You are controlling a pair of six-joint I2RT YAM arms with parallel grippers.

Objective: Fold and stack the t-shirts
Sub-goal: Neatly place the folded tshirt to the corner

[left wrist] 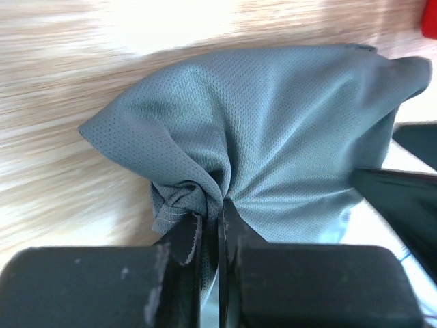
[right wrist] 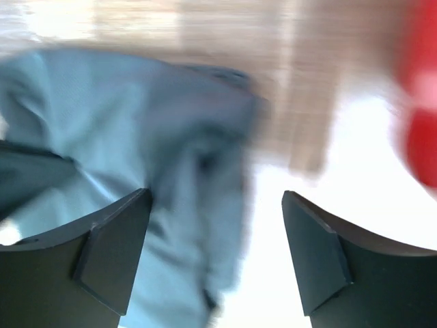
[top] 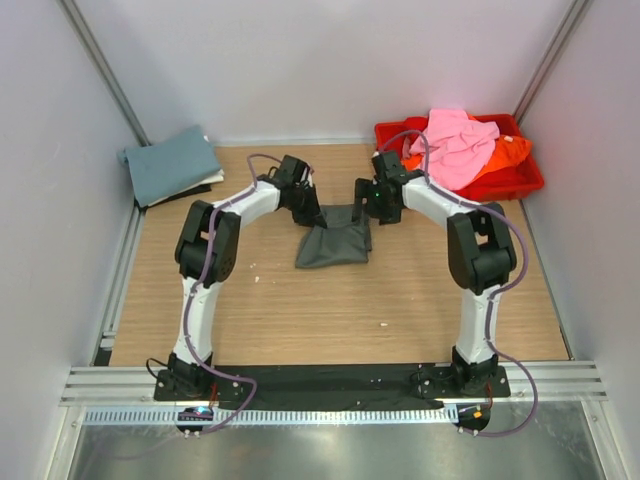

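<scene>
I need to release the dark grey t-shirt from my left gripper on top of the folded teal t-shirt (top: 178,162).
The dark grey t-shirt (top: 335,243) lies folded on the wooden table between the two arms. My left gripper (top: 308,208) is shut on its left upper edge; the left wrist view shows the cloth (left wrist: 273,130) pinched between the fingers (left wrist: 220,219). My right gripper (top: 366,205) is open at the shirt's right upper corner; in the blurred right wrist view the shirt (right wrist: 136,157) lies under and left of the open jaws (right wrist: 217,205), nothing held. A pink t-shirt (top: 458,143) and an orange one (top: 512,152) lie in the red tray. A dusty teal t-shirt (top: 172,165) lies folded at back left.
The red plastic tray (top: 520,180) stands at the back right corner. A white cloth edge (top: 200,186) shows under the teal shirt. Walls close the table at the left, back and right. Bare wooden table (top: 330,310) lies in front of the grey shirt.
</scene>
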